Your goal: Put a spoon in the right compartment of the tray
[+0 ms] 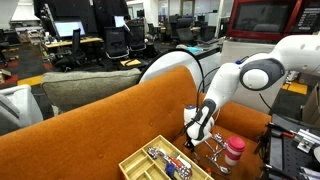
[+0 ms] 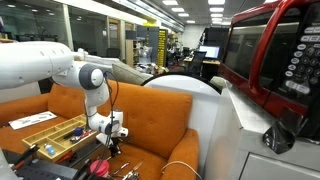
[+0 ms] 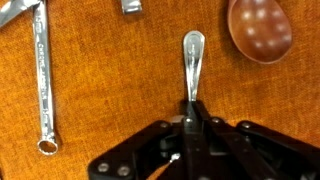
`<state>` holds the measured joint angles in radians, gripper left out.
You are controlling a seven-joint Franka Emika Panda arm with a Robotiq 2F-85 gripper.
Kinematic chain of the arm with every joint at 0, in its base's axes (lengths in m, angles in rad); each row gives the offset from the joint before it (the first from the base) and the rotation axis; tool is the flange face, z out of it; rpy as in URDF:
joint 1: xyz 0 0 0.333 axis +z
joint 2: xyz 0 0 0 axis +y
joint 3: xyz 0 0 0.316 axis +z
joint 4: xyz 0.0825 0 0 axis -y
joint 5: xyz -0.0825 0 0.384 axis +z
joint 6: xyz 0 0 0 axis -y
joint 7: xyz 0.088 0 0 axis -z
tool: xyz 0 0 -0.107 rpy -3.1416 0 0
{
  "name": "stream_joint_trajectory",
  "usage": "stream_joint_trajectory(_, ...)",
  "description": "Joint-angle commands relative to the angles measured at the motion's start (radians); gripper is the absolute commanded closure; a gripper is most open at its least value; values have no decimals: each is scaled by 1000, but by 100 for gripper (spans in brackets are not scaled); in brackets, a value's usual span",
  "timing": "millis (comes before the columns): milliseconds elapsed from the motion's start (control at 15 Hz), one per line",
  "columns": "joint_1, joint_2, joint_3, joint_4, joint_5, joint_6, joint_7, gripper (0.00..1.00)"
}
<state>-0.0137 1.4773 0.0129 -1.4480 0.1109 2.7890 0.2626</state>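
Observation:
My gripper will let go of the thin metal spoon on top of the utensils in the pale wooden tray (image 1: 168, 156).
In the wrist view my gripper (image 3: 190, 112) is shut on a slim metal spoon (image 3: 192, 60). Its rounded handle end sticks out ahead of the fingers over the orange cushion, and its bowl is hidden. In both exterior views the gripper (image 1: 197, 135) (image 2: 112, 136) hangs just above the orange sofa seat. The pale wooden tray (image 1: 133, 161) (image 2: 53, 138) lies beside it with several utensils in its compartments. The tray does not show in the wrist view.
A metal wrench (image 3: 42, 80) lies on the cushion at the left of the wrist view. A brown wooden spoon bowl (image 3: 260, 28) and a small metal piece (image 3: 131, 6) lie near the top. A red-and-white cup (image 1: 233, 152) stands beside the gripper. The sofa back rises behind.

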Motion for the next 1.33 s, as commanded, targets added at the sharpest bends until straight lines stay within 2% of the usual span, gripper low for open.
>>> stream_joint_trajectory(0,9,-47,-11,-65,4,59,11,99)
stream_joint_trajectory(400,-8,-240,11,-311,12,144,-62,99)
stream_joint_trajectory(800,48,-541,-3,-620,-16,283,-118,99)
stream_joint_trajectory(933,43,-617,38,-679,-23,349,-152,99)
stream_joint_trajectory(1067,15,-664,115,-701,-32,379,-187,99)
stream_joint_trajectory(1267,14,-683,196,-686,-60,380,-224,99)
